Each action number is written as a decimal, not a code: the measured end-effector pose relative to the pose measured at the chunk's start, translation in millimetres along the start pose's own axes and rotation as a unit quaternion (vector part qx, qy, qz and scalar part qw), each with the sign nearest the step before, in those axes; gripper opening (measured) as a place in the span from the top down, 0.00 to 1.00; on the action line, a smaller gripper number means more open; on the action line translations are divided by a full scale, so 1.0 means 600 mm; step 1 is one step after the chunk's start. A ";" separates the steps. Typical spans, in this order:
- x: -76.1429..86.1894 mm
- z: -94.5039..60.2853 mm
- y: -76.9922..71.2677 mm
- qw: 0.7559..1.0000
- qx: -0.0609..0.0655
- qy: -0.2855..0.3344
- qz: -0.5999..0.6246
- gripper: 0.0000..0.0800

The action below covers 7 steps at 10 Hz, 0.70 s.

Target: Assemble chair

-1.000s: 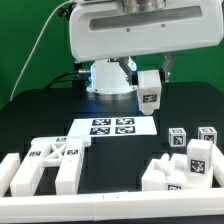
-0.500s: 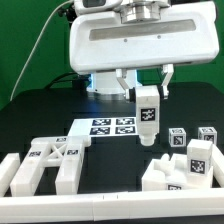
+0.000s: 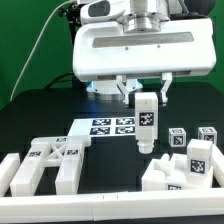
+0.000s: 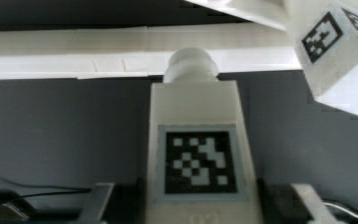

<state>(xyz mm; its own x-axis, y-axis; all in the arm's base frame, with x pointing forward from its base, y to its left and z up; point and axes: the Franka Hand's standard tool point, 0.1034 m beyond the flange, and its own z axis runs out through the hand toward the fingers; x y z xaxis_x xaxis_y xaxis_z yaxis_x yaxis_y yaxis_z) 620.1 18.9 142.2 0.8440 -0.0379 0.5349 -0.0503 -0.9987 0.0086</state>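
Next, my gripper releases the long white chair piece, standing upright at the chunky block's front corner (image 3: 153, 177) opposite its standing leg.
My gripper (image 3: 145, 97) points down and is shut on a long white chair piece (image 3: 146, 122) with a black-and-white tag, held upright. The piece's lower end is just in front of the marker board (image 3: 108, 127); I cannot tell if it touches the table. In the wrist view the tagged piece (image 4: 201, 130) sits between the two fingers (image 4: 105, 205), its rounded peg end pointing away from the camera. A tagged white chair slab (image 3: 52, 160) lies at the front on the exterior view's left. A chunky tagged block (image 3: 188, 165) lies at the front right.
Two small tagged cubes (image 3: 178, 138) (image 3: 207, 135) sit behind the right block. A white border rail (image 3: 100, 208) runs along the front edge. The robot base (image 3: 108, 82) stands at the back. The wrist view shows a tagged white block (image 4: 345, 55) ahead.
The held piece has swung from tilted to upright and come down toward the table in front of the marker board. The arm has lowered with it.
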 end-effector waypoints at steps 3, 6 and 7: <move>-0.032 0.019 -0.004 1.000 -0.002 -0.006 -0.004 0.64; -0.044 0.034 -0.015 1.000 0.001 -0.011 -0.009 0.64; -0.048 0.039 -0.019 1.000 0.001 -0.013 -0.011 0.64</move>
<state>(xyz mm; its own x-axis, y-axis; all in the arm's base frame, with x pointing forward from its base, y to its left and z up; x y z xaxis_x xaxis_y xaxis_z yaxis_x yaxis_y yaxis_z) 608.7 30.8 106.9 0.8590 -0.0176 0.5117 -0.0309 -0.9994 0.0175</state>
